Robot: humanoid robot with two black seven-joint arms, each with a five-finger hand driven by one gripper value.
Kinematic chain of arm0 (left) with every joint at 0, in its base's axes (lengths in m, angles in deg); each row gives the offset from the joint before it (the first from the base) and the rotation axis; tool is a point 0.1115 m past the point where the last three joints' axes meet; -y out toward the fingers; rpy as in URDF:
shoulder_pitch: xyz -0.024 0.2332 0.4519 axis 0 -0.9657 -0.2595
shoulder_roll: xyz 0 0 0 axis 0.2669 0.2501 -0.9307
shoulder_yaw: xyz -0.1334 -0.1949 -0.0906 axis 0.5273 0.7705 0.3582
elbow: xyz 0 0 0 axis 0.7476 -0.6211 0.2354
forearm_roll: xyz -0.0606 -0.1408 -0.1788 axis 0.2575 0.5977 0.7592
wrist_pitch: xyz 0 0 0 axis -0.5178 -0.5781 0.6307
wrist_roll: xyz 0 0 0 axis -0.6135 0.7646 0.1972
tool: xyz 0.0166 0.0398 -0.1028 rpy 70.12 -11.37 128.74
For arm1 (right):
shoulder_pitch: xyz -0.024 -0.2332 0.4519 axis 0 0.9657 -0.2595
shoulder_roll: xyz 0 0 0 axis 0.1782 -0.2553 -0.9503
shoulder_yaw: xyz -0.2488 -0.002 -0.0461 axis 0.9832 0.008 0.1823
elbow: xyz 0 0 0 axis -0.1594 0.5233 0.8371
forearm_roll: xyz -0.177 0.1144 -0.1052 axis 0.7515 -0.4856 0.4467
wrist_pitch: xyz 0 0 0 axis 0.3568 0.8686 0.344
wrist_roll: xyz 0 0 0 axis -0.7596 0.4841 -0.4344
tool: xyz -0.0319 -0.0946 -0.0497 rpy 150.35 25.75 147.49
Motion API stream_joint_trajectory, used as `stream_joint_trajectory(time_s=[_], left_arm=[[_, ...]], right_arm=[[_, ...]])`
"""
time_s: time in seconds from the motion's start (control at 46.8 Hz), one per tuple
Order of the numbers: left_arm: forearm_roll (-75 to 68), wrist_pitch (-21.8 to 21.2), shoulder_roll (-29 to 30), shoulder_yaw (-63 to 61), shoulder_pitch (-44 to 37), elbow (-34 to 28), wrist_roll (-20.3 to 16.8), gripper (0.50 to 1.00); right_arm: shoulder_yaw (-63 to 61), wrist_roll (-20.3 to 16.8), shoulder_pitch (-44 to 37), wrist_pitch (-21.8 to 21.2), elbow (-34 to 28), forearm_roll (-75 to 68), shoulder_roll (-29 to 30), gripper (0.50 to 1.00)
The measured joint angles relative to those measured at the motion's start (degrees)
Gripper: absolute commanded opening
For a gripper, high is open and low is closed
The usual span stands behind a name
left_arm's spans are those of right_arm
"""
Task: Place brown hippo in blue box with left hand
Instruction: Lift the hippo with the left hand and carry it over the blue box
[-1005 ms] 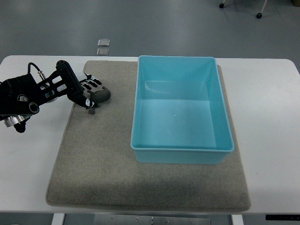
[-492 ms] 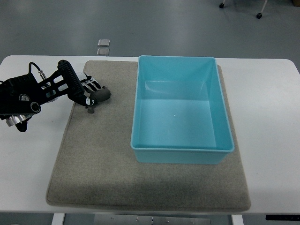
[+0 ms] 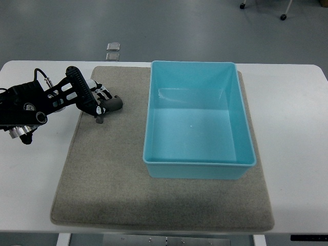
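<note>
Next, I let go of the brown hippo with my left gripper near the middle of the blue box's bottom (image 3: 199, 123).
The brown hippo (image 3: 111, 105) is a small dark brown toy at the upper left of the grey mat (image 3: 113, 179). My left hand (image 3: 97, 101) comes in from the left edge and its fingers are curled around the hippo's left end, so only the toy's right half shows. The hippo appears slightly raised over the mat, with a small part of it hanging (image 3: 100, 122) just below the fingers. The blue box (image 3: 197, 166) stands open and empty on the mat's right half, a short way to the right of the hand.
A white table (image 3: 292, 128) carries the mat. Two small clear items (image 3: 113, 51) lie on the floor beyond the table's far edge. A wheeled chair base (image 3: 283, 16) shows at the top right.
The left hand with the hippo has shifted slightly up and to the right. The box has not moved.
</note>
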Motion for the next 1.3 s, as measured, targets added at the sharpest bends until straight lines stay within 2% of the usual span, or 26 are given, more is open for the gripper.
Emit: stream_joint_trajectory(time_s=[0.342, 0.984, 1.134, 1.305], left_arm=[[-0.01, 0.42, 0.45, 0.37, 0.5, 0.07, 0.29, 0.5], [-0.07, 0.96, 2.79, 5.1, 7.37, -0.24, 0.21, 0.5], [-0.68, 1.65, 2.18, 8.16, 9.45, -1.16, 0.19, 0.5], [-0.94, 5.14, -1.93, 14.13, 10.22, -3.72, -0.02, 0.5]], right_arm=[[0.02, 0.0, 0.0, 0.0, 0.0, 0.0, 0.0, 0.936], [-0.01, 0.0, 0.0, -0.01, 0.0, 0.0, 0.0, 0.936], [0.05, 0.0, -0.02, 0.0, 0.0, 0.0, 0.0, 0.936], [0.03, 0.0, 0.0, 0.0, 0.0, 0.0, 0.0, 0.936]])
